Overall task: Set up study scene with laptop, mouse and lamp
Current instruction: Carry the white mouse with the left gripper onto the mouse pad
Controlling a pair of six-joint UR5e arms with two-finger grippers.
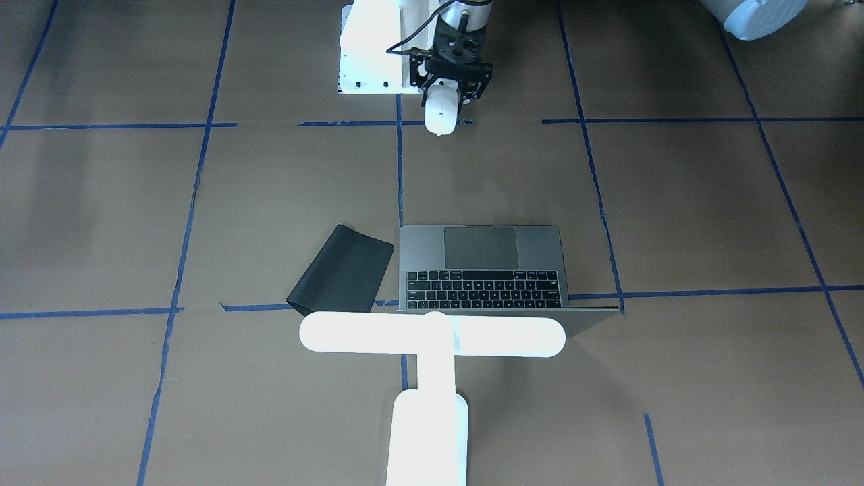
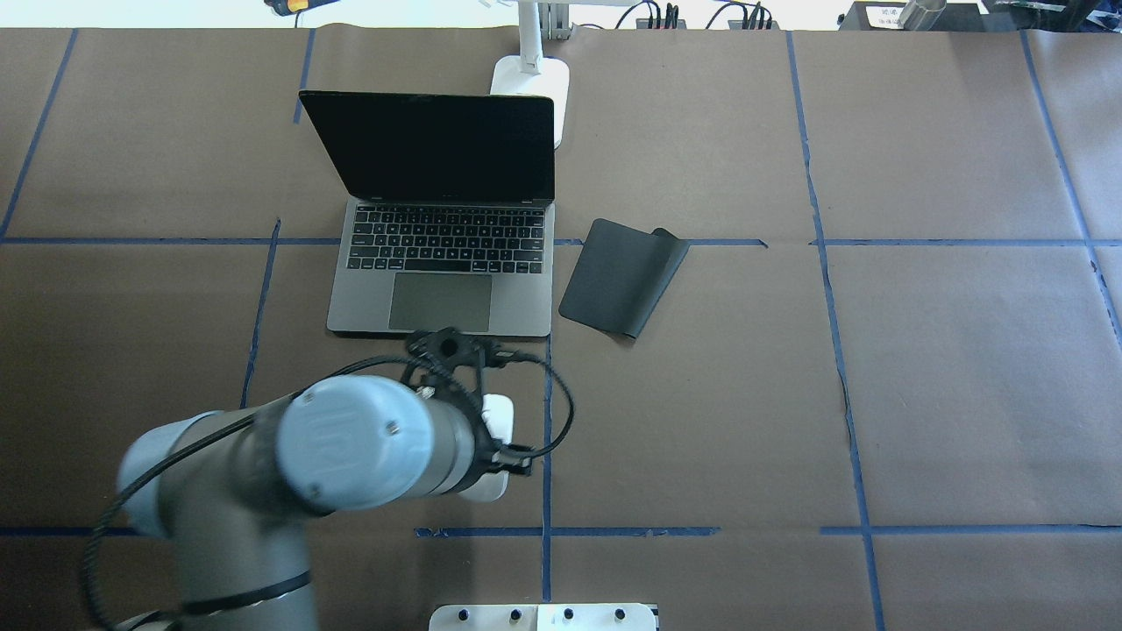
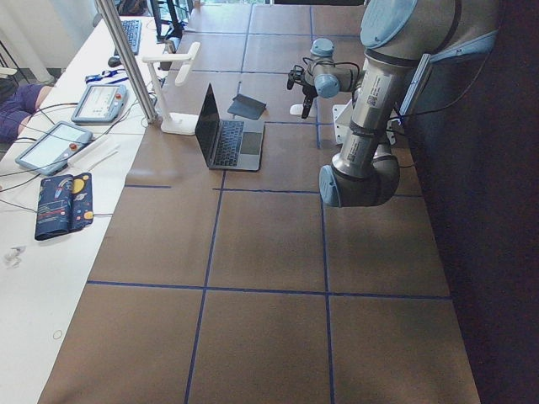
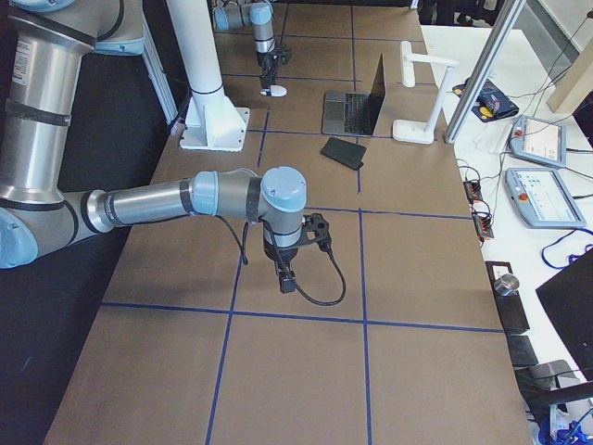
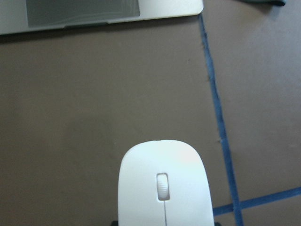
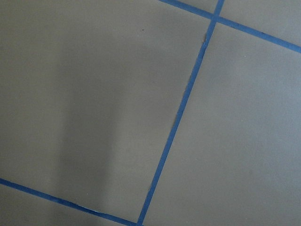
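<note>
My left gripper should release the white mouse on the black mouse pad (image 1: 320,279), near the pad's curled corner.
The open grey laptop (image 1: 482,266) stands mid-table, also in the overhead view (image 2: 443,263). The white T-shaped lamp (image 1: 432,335) stands behind its screen, its base (image 2: 530,83) at the table's far edge. My left gripper (image 1: 447,94) is shut on the white mouse (image 1: 440,113) and holds it over the table, in front of the laptop's trackpad edge. The mouse also shows in the left wrist view (image 5: 163,183) and partly under the arm in the overhead view (image 2: 498,416). My right gripper (image 4: 287,278) hangs over bare table far from these; I cannot tell if it is open.
A black mouse pad (image 2: 622,276) lies to the right of the laptop, one corner curled up. The white robot pedestal (image 1: 371,47) stands at the near edge. Blue tape lines cross the brown table. Tablets and cables (image 3: 50,147) lie on the side bench.
</note>
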